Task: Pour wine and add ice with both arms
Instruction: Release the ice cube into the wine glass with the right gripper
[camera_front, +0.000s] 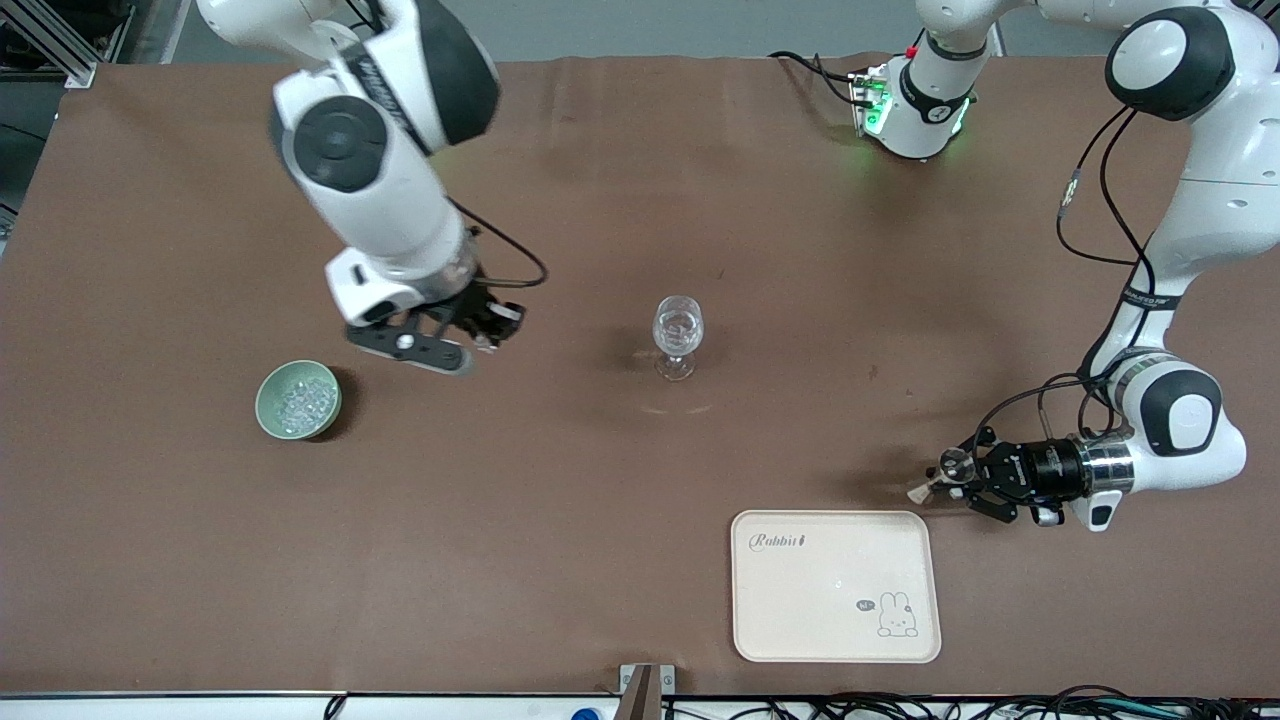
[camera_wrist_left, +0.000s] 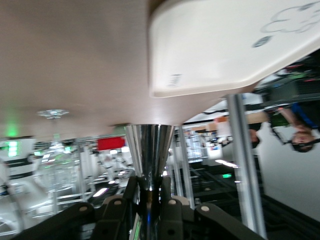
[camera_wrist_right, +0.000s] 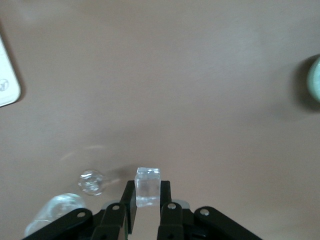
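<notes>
My left gripper is holding the metal measuring cup. It will set it down on the cream tray (camera_front: 879, 563) (camera_wrist_left: 212, 32) between the lettering and the rabbit print.
A clear stemmed glass (camera_front: 678, 335) stands mid-table, also in the right wrist view (camera_wrist_right: 91, 182) and the left wrist view (camera_wrist_left: 54, 160). Ice lumps (camera_front: 300, 402) fill a green bowl (camera_front: 272, 415) toward the right arm's end. My right gripper (camera_front: 492, 335) hangs over the table between bowl and glass, shut on a clear ice cube (camera_wrist_right: 148, 186). My left gripper (camera_front: 962, 478) is low beside the tray (camera_front: 835, 585), shut on the waist of a shiny metal measuring cup (camera_wrist_left: 149, 150) that is held upright (camera_front: 938, 480). No wine is in view.
The cream tray with a rabbit print lies near the front camera, toward the left arm's end; its corner shows in the right wrist view (camera_wrist_right: 7, 80) and its printed top in the left wrist view (camera_wrist_left: 225, 50). The brown table cover (camera_front: 600, 500) spreads all round.
</notes>
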